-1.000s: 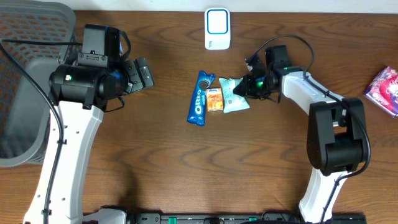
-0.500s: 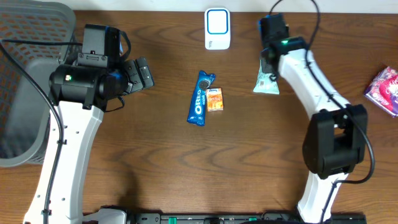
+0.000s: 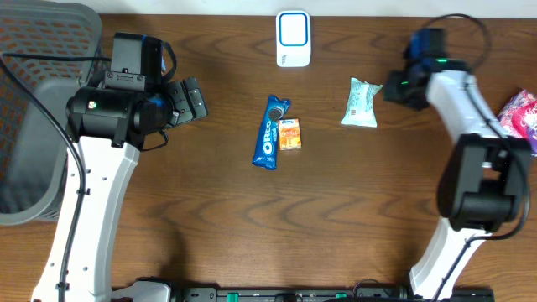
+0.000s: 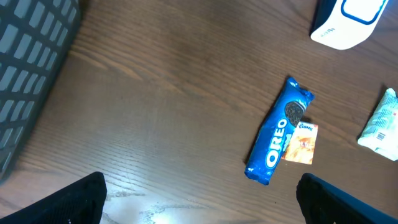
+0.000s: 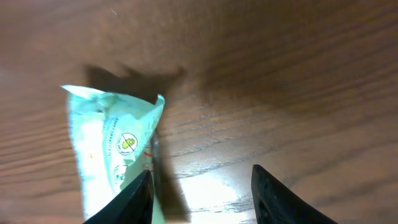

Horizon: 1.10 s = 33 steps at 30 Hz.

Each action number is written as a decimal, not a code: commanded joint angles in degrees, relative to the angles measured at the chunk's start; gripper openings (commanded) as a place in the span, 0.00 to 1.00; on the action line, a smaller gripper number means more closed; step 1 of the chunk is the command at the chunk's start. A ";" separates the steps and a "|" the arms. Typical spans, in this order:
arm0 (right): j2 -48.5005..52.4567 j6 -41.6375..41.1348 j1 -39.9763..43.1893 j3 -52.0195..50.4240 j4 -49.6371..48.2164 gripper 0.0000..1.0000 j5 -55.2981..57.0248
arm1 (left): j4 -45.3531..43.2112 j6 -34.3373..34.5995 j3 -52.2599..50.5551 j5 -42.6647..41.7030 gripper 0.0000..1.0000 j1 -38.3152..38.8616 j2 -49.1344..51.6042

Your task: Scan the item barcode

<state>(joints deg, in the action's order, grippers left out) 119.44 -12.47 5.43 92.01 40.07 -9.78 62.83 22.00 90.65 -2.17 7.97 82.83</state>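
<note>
My right gripper should go to the mint-green wipes packet next. It should then close on the packet's middle (image 3: pixel 362 101) (image 5: pixel 126 169), just under the packet's round logo.
A mint-green wipes packet (image 3: pixel 362 102) lies flat on the table, right of the white barcode scanner (image 3: pixel 293 39). My right gripper (image 3: pixel 393 91) hovers just to the packet's right, open and holding nothing. In the right wrist view the packet (image 5: pixel 111 146) sits beside the left finger, and bare wood shows between the fingertips of the gripper (image 5: pixel 202 199). A blue Oreo pack (image 3: pixel 270 132) and a small orange packet (image 3: pixel 289 134) lie side by side at mid-table. My left gripper (image 3: pixel 189 99) hangs wide open far to the left, well above the table (image 4: pixel 155 112).
A grey mesh basket (image 3: pixel 38 109) stands at the left edge. A pink packet (image 3: pixel 520 122) lies at the far right. In the left wrist view the Oreo pack (image 4: pixel 278 138), orange packet (image 4: pixel 300 143), scanner (image 4: pixel 345 22) and mint packet (image 4: pixel 379 121) all show.
My right gripper carried the mint packet from beside the orange packet to the right of the scanner, let it go on the table and drew back rightward. The left arm has not moved.
</note>
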 commanded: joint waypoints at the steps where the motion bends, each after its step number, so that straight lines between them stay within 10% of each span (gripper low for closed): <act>1: 2.73 2.21 3.56 0.83 -0.61 0.45 -23.89 | 0.15 -0.98 0.22 0.74 0.98 -0.28 -0.09; 11: 13.92 1.90 2.36 0.83 -6.38 0.50 -34.45 | 0.15 -0.98 0.22 0.74 0.98 -0.28 -0.09; 13: 16.31 1.11 2.36 0.83 -6.64 0.38 -33.38 | 0.15 -1.01 0.22 0.74 0.98 -0.28 -0.09; 15: 17.92 1.03 2.47 0.83 -5.97 0.01 -30.58 | 0.15 -0.98 0.22 0.74 0.98 -0.28 -0.09; 21: 13.55 -0.17 2.62 1.42 -4.44 0.01 -22.91 | 0.15 -0.98 0.22 0.74 0.98 -0.28 -0.09; 33: -7.69 7.76 -8.33 1.97 3.63 0.01 27.21 | 0.15 -1.01 0.22 0.74 0.98 -0.28 -0.09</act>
<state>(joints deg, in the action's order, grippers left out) 114.48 -8.78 1.78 93.80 42.35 -3.66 62.83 22.00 90.65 -2.17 7.97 82.83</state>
